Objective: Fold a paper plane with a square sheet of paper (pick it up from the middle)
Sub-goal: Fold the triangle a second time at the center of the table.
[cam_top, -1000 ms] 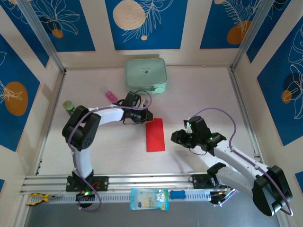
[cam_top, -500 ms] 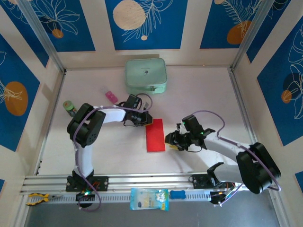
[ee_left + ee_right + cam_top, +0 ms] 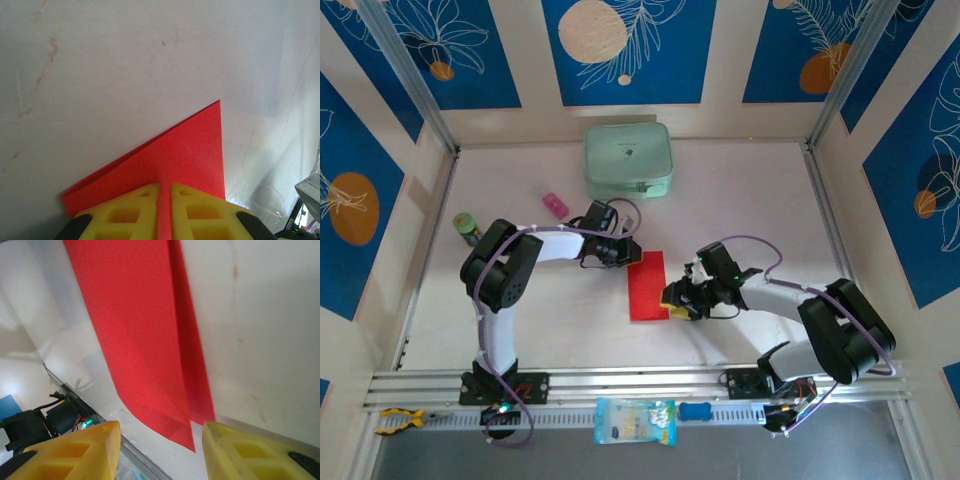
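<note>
The robot's right gripper is at the paper's lower corner, where the layers gape, so it should move up and take the top layer by its long edge's middle (image 3: 664, 275).
The square sheet of paper (image 3: 648, 285) lies on the white table as a bright red upright rectangle, folded in two layers. My left gripper (image 3: 632, 252) is at its upper left corner. In the left wrist view its yellow fingers (image 3: 125, 210) stand shut, with only a thin slit between them, their tips on the red paper (image 3: 185, 155). My right gripper (image 3: 672, 302) is at the paper's lower right corner. In the right wrist view that gripper (image 3: 160, 450) is open, and the paper (image 3: 140, 330) lies just ahead of the gap, its corner a little lifted. No paper plane is in view.
A pale green case (image 3: 628, 160) sits at the back middle, with a small pink block (image 3: 554, 204) to its left. A green-capped object (image 3: 466, 223) stands by the left arm. A blue-and-white packet (image 3: 635, 421) and a yellow clamp (image 3: 398, 420) lie on the front rail.
My right gripper has moved left across the table to the paper's lower right corner. The left gripper has stayed at the upper left corner, and the paper has not shifted.
</note>
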Motion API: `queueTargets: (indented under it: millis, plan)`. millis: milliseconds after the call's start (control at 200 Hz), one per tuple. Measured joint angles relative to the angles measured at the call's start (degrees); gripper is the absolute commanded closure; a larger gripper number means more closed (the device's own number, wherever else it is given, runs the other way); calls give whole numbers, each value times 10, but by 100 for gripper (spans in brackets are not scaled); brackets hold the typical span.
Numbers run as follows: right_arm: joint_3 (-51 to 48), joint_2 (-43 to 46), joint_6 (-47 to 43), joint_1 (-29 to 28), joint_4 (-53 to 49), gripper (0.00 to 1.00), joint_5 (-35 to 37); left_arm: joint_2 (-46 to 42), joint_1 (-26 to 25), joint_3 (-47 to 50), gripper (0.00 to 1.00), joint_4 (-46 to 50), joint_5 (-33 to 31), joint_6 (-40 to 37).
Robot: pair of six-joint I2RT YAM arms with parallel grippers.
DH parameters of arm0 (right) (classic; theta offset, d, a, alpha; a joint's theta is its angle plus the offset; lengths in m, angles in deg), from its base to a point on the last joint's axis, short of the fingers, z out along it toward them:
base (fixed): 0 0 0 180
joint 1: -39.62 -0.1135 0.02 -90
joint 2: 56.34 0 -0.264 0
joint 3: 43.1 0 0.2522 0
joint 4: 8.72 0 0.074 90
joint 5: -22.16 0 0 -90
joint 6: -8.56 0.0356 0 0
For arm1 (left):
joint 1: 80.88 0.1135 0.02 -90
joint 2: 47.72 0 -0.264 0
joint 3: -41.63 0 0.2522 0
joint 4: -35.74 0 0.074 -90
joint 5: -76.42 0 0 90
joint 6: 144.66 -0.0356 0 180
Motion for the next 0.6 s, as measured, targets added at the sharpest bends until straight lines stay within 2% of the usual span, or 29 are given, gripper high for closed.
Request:
queueTargets:
  millis: [595]
  plan:
    - [28, -76, -11, 26, 92, 55, -65, 0, 0, 0, 85, -3, 8, 0]
